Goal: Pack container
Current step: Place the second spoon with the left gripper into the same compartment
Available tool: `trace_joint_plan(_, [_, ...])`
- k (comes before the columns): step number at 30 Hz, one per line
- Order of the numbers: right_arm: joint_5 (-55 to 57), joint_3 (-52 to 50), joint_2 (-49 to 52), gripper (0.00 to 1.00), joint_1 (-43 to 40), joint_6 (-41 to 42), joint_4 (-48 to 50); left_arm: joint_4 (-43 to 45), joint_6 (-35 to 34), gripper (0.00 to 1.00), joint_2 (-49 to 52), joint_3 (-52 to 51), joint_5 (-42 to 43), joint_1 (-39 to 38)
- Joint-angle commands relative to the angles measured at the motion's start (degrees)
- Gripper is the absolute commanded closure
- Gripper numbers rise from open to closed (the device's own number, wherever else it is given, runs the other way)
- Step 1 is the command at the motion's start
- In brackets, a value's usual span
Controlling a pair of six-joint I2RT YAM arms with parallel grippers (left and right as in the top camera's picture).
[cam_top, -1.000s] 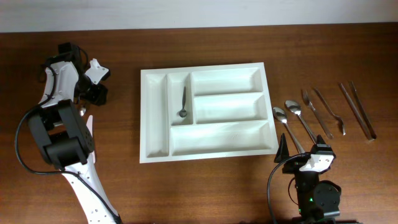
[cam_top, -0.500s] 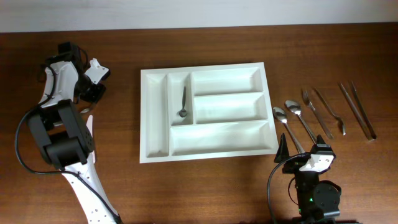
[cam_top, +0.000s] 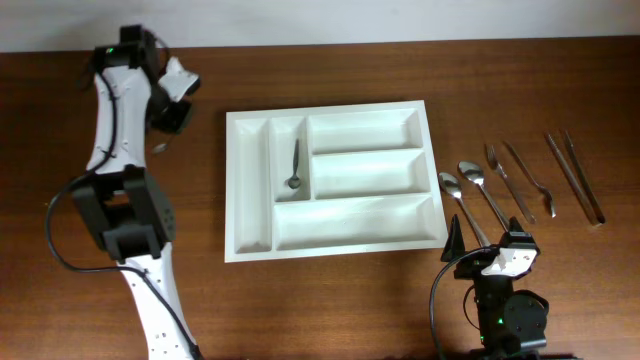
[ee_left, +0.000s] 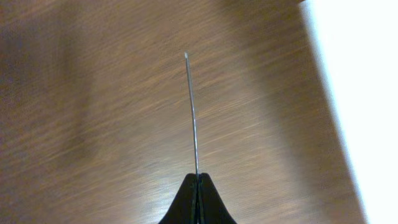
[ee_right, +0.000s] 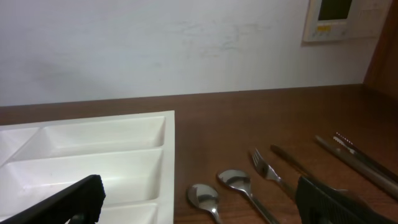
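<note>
My left gripper is to release the thin metal utensil. Next, I set it free on top of the teaspoon (cam_top: 292, 166) that lies in the white cutlery tray.
The container (cam_top: 250, 125), a white cutlery tray, lies in the middle of the table, and one teaspoon (cam_top: 295, 166) rests in its second narrow compartment. My left gripper (cam_top: 168, 125) hovers left of the tray's far corner. It is shut on a thin metal utensil (ee_left: 192, 112), which shows edge-on and sticks straight out from the closed tips (ee_left: 198, 178). The tray's white edge (ee_left: 367, 93) runs along the right of the left wrist view. My right gripper (cam_top: 490, 255) stands open at the near right with nothing between its fingers (ee_right: 68, 202). The tray's corner (ee_right: 124, 146) lies ahead of it.
Several pieces of cutlery lie in a row right of the tray: two spoons (cam_top: 450, 185) (cam_top: 470, 172), a fork (cam_top: 505, 178), and long pieces (cam_top: 575, 175) further right. The spoons (ee_right: 205, 196) and the fork (ee_right: 267, 171) lie just ahead of the right gripper. A wall stands behind the table.
My left gripper has shut on the thin utensil. It has swung from the near left toward the far side and the right, closer to the tray. The right arm has not moved.
</note>
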Motion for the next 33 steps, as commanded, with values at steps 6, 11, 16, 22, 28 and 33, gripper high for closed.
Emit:
trace_joint_plan(6, [0.7,-0.3,-0.4,0.01,-0.4,0.2,-0.4,-7.1,-14.6,0.98,-0.1,9.9,17.5,-10.8])
trace_joint_plan(11, [0.7,-0.3,-0.4,0.01,-0.4,0.2,-0.4,-6.3,-18.8,0.98,-0.1,9.9,17.7,-16.5])
trace_joint_plan(16, [0.7,-0.3,-0.4,0.01,-0.4,0.2,-0.4,-4.3,-20.6,0.98,0.2,9.7,17.6,-21.7])
trace_joint_plan(22, [0.7,-0.3,-0.4,0.01,-0.4,0.2,-0.4,-2.4,-27.2,0.98,1.0,9.6,17.4,-25.1])
trace_joint_plan(28, [0.7,-0.3,-0.4,0.01,-0.4,0.2,-0.4,-0.4,-31.9,0.98,1.5,9.6,17.2,-24.9])
trace_joint_plan(33, [0.7,-0.3,-0.4,0.01,-0.4,0.2,-0.4,-0.3,-35.6,0.98,4.8,9.6,12.7,-24.9])
